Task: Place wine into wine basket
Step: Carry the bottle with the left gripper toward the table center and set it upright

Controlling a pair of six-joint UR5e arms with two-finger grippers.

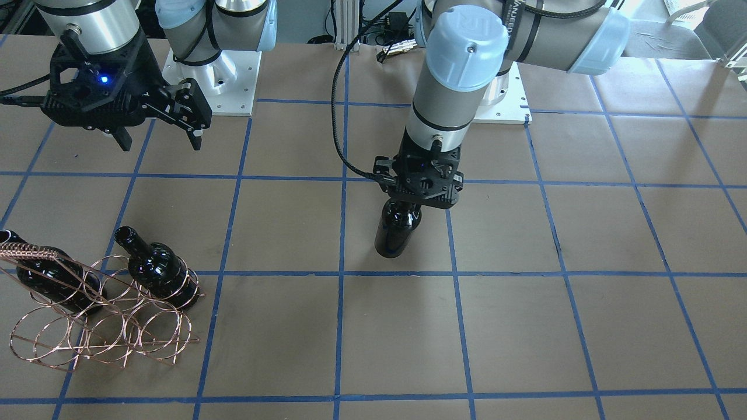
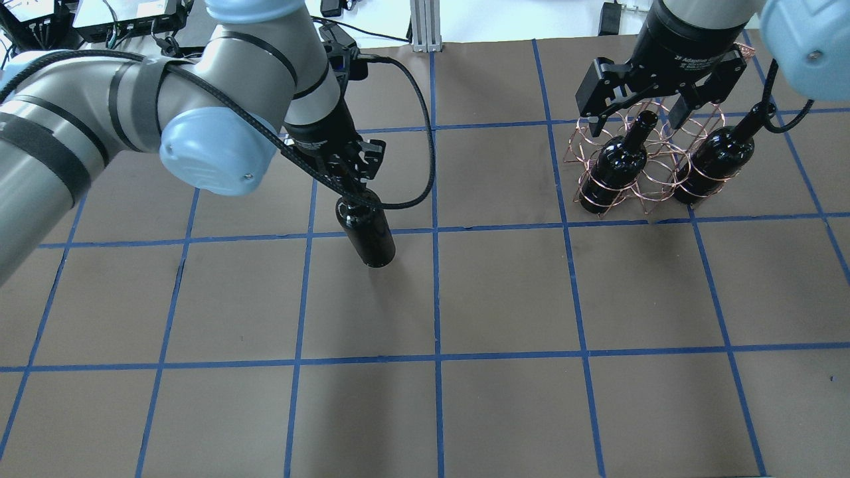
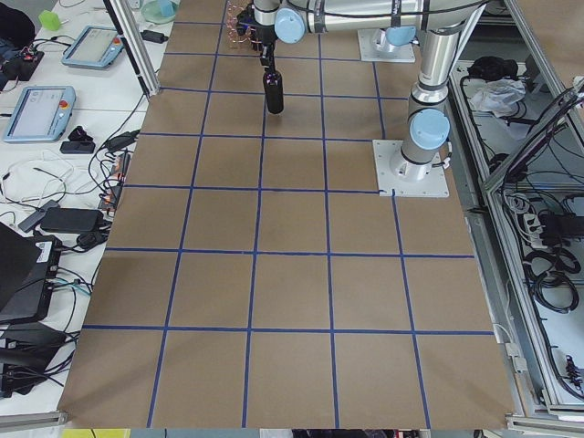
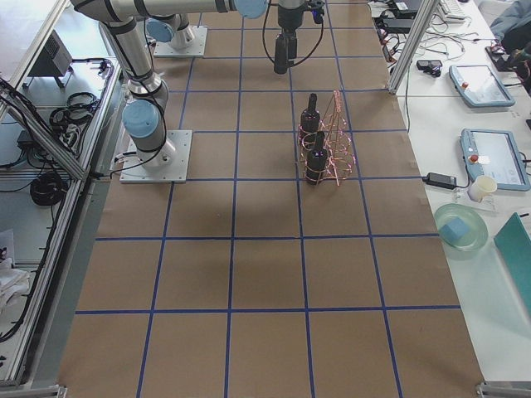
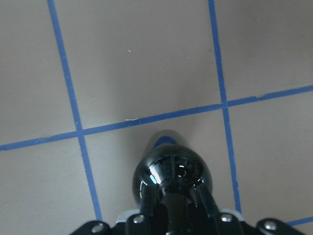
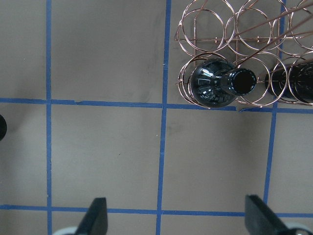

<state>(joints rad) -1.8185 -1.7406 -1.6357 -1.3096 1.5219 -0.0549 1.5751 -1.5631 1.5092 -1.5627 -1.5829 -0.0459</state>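
My left gripper is going to release the wine, now upright near the table's middle, on the table [image 1: 361, 232] [image 5: 211, 170] close beside the blue tape line towards the basket.
The wine [image 2: 368, 232], a glossy near-black bottle, stands about upright near the table's middle. My left gripper [image 2: 352, 189] is shut on its neck from above. The left wrist view shows the bottle's shoulders [image 5: 171, 169] right under the shut fingers [image 5: 146, 203]. I cannot tell whether its base touches the table. The copper wire wine basket [image 2: 641, 189] sits at the far right with two like bottles [image 2: 617, 162] [image 2: 714, 159] in its loops. My right gripper [image 2: 654, 99] hovers open over bare table beside the basket, holding nothing. Facing the robot, the wine [image 1: 397, 230] is central and the basket [image 1: 99, 335] is lower left.
Brown table paper carries a blue tape grid [image 2: 435, 292]. A black cable [image 2: 425, 153] loops beside the left wrist. The arm bases [image 1: 216, 81] are bolted along the robot's side. Desks with tablets and cables [image 4: 481, 83] flank the table's long side opposite the arm bases.
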